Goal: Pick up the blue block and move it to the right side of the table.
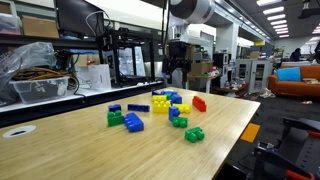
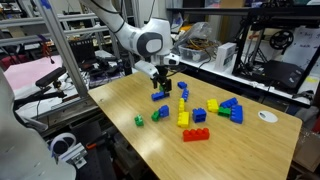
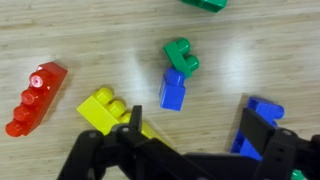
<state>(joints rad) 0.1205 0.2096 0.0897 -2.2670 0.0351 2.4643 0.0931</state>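
Observation:
The small blue brick touching a green brick is next, and my gripper should move to it and close on the sides of its body (image 1: 173, 114) (image 3: 172, 96).
The blue block (image 3: 252, 118) lies on the light wood table (image 3: 100, 40), partly hidden behind my right finger; it also shows in an exterior view (image 2: 160, 96), right under the gripper. My gripper (image 3: 200, 135) is open and empty, hovering a little above the table (image 2: 250, 150). Its left finger is over the edge of a yellow brick (image 3: 108, 110). The gripper also shows in both exterior views (image 2: 160, 80) (image 1: 178, 78).
Another small blue brick (image 3: 173, 92) touches a green brick (image 3: 180, 55) just ahead of the jaws. A red brick (image 3: 35, 95) lies at the left. More yellow (image 2: 183, 110), red (image 2: 195, 134), blue and green bricks (image 2: 230, 108) are scattered mid-table. Shelving stands behind.

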